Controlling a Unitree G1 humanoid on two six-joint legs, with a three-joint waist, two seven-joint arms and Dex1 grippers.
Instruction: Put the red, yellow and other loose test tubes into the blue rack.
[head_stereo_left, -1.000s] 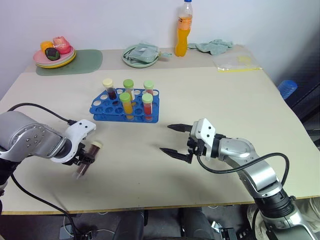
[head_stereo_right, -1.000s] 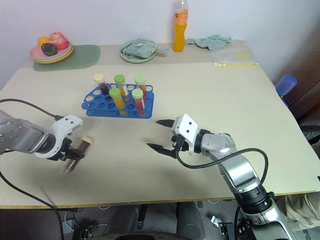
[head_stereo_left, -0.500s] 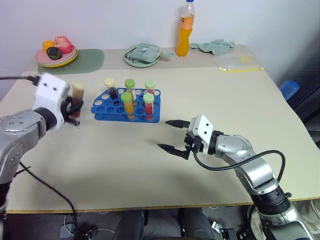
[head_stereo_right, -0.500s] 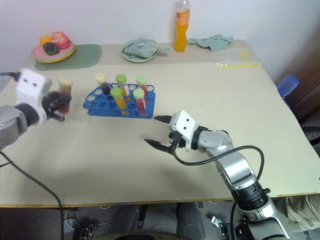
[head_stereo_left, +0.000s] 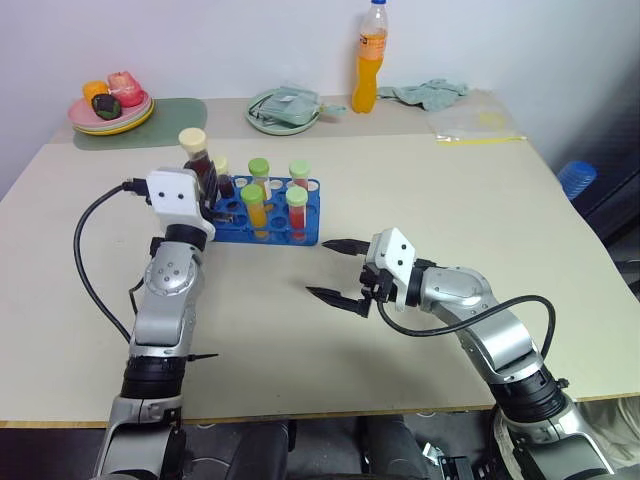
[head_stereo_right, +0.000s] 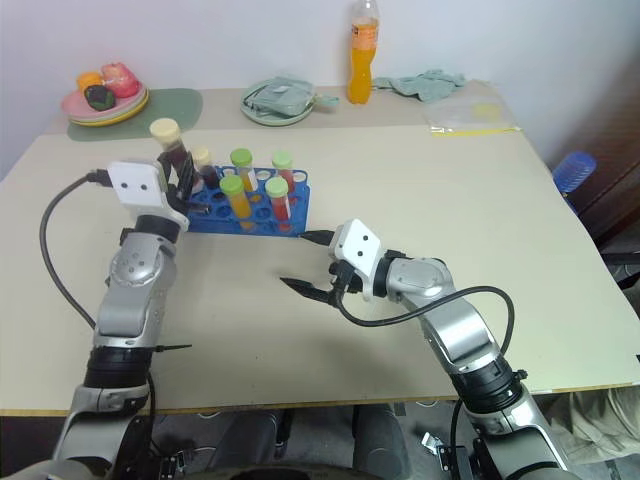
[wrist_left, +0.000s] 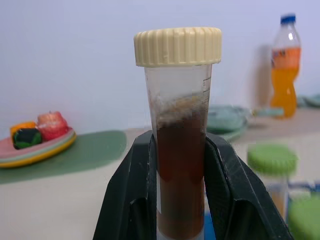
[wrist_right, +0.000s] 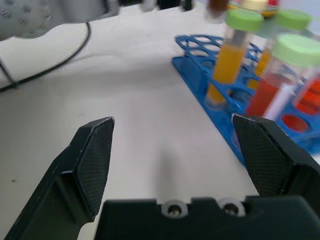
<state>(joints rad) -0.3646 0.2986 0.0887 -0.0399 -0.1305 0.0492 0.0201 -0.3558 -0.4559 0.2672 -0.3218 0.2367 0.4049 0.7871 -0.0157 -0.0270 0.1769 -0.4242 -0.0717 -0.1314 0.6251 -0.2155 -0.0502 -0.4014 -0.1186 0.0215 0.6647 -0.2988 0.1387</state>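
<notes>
Next, my left gripper lets go of the brown tube in the blue rack (head_stereo_left: 218, 222), in front of the other cream-capped tube.
My left gripper (head_stereo_left: 203, 178) is shut on a test tube (head_stereo_left: 197, 158) of dark brown liquid with a cream cap, also close up as the tube (wrist_left: 179, 150). It holds the tube upright, just above the left end of the blue rack (head_stereo_left: 268, 237). Several capped tubes stand in the rack, among them a yellow-orange one (head_stereo_left: 254, 208) and a red one (head_stereo_left: 296, 216). My right gripper (head_stereo_left: 318, 268) is open and holds nothing. It hovers over the table in front of the rack's right end, pointing toward the rack (wrist_right: 197, 62).
Along the back of the table stand an orange drink bottle (head_stereo_left: 368, 60), a green plate (head_stereo_left: 262, 121) with a cloth on it, and a plate of fruit (head_stereo_left: 110, 118) on a green mat (head_stereo_left: 175, 120). A teal cloth (head_stereo_left: 430, 93) and a plastic bag (head_stereo_left: 478, 125) lie at the back right.
My left gripper lifted the brown tube from low over the table's front left, swung it over to the rack's left end and turned it upright. The right gripper moved a little to the left.
</notes>
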